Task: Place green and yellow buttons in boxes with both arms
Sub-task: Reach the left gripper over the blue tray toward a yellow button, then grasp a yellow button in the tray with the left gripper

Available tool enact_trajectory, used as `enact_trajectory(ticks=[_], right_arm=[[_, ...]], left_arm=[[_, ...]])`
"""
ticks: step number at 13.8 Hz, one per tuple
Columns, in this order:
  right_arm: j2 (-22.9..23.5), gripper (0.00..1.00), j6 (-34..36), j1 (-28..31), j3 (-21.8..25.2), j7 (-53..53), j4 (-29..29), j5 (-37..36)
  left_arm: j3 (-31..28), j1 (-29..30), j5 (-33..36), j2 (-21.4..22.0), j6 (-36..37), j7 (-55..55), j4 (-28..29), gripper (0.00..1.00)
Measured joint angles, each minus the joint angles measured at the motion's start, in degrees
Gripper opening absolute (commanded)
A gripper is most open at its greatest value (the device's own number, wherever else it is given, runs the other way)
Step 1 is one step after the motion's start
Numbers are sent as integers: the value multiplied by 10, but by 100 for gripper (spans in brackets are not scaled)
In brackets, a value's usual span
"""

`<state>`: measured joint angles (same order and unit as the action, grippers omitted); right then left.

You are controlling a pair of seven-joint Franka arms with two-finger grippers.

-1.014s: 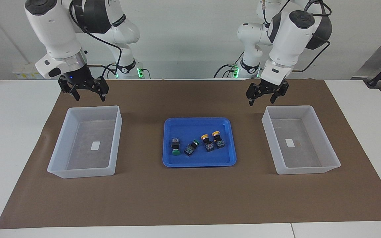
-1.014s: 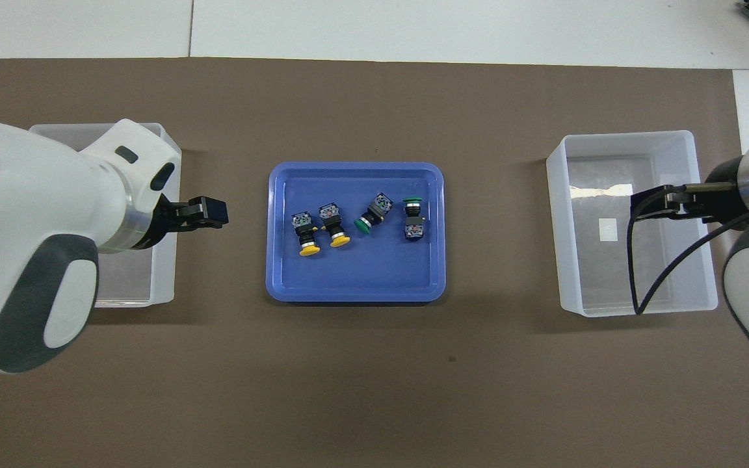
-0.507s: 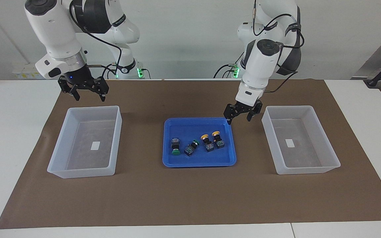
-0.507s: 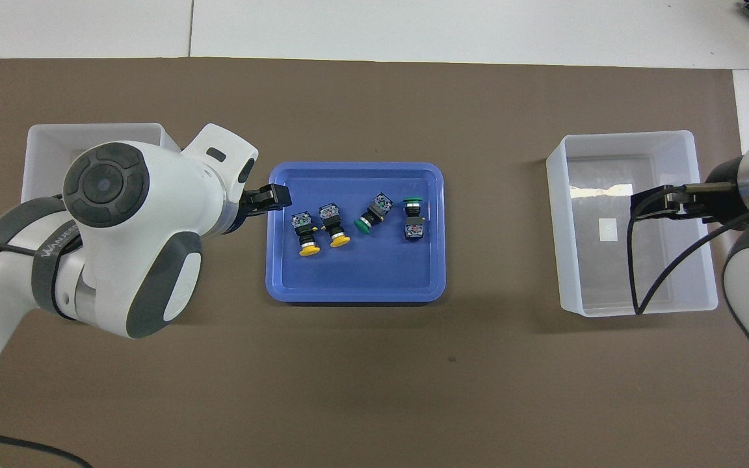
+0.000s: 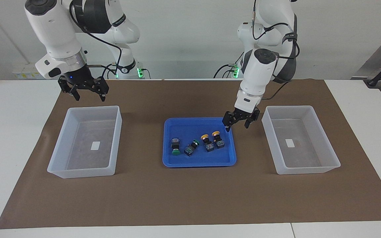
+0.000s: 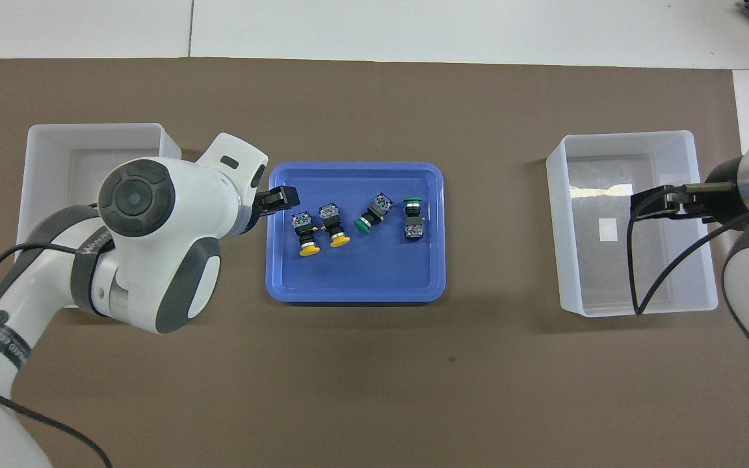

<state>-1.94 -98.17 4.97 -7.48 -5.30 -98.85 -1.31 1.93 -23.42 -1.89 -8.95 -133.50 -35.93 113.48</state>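
The left gripper I use will close on the black body (image 6: 305,233) of the yellow button in the blue tray that is farthest from the green buttons.
Two yellow buttons (image 5: 207,141) (image 5: 217,138) and two green buttons (image 5: 175,146) (image 5: 192,147) lie on their sides in the blue tray (image 5: 198,162). In the overhead view the yellow buttons (image 6: 305,235) (image 6: 333,225) are toward the left arm's end and the green buttons (image 6: 370,214) (image 6: 413,218) toward the right arm's end. My left gripper (image 5: 236,127) is open and empty, low over the tray's corner beside the yellow buttons; the overhead view shows it too (image 6: 281,197). My right gripper (image 5: 90,97) is open and empty, and waits above the inside of one box (image 5: 81,172). Both boxes hold only a white sticker.
The second box (image 5: 304,169) stands at the left arm's end, and is partly covered by the left arm in the overhead view (image 6: 95,133). The box at the right arm's end (image 6: 634,307) lies under the right gripper (image 6: 657,203). A brown mat (image 5: 190,198) covers the table.
My left arm has swung from beside its box toward the tray and lowered over the tray's corner. The right arm, buttons and boxes have not moved.
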Motion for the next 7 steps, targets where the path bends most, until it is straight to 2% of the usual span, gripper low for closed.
enact_trajectory(ticks=[2,7], right_arm=[[0,100,0,0,0,0,0,0],[0,100,0,0,0,0,0,0]], left_arm=[[0,-18,0,-32,-22,-13,2,100],[0,-37,0,-80,-60,-26,4,100]])
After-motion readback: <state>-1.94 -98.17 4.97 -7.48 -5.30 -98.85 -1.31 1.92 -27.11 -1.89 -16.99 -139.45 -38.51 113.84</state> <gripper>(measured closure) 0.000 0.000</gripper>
